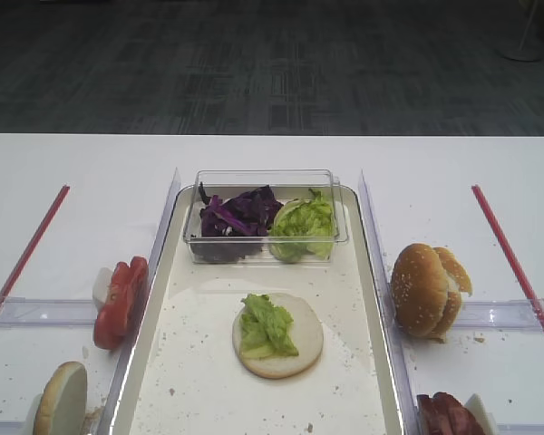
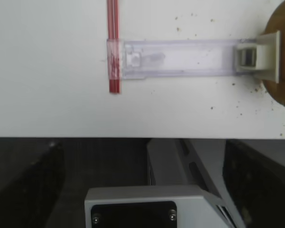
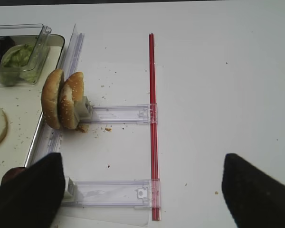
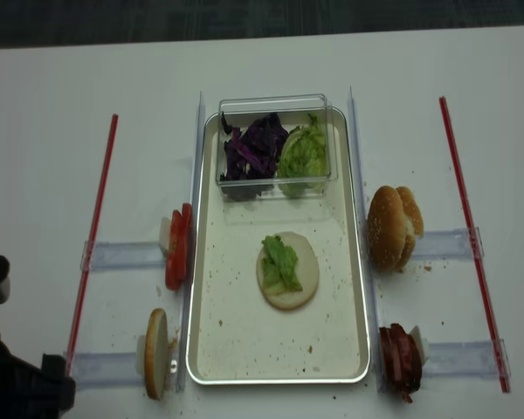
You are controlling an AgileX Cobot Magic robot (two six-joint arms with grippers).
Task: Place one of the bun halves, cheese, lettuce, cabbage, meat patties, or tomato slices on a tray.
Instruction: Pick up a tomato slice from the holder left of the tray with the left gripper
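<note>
The robot's left gripper needs to close on the far end of the tomato slice (image 4: pixel 187 219) nearest the silvery tray.
A bun half (image 1: pixel 299 349) lies cut face up on the silvery tray (image 1: pixel 190 362), with a piece of lettuce (image 1: pixel 267 326) on top. A clear tub (image 1: pixel 265 177) at the tray's far end holds cabbage (image 1: pixel 238 215) and more lettuce (image 1: pixel 301 227). Tomato slices (image 1: pixel 120 302) and a bun half (image 1: pixel 61 399) stand on edge left of the tray. Two bun halves (image 1: pixel 426 290) and meat patties (image 1: pixel 449 417) stand to its right. My right gripper (image 3: pixel 142 190) is open and empty, facing the right side of the table. My left gripper (image 2: pixel 142 185) hangs open beyond the table's front edge.
Clear plastic holders (image 3: pixel 118 114) carry the upright food on both sides of the tray. A red strip (image 4: pixel 470 227) runs along the right side of the table and another red strip (image 4: pixel 92 236) along the left. The left arm (image 4: pixel 17 384) shows dark at the near left corner.
</note>
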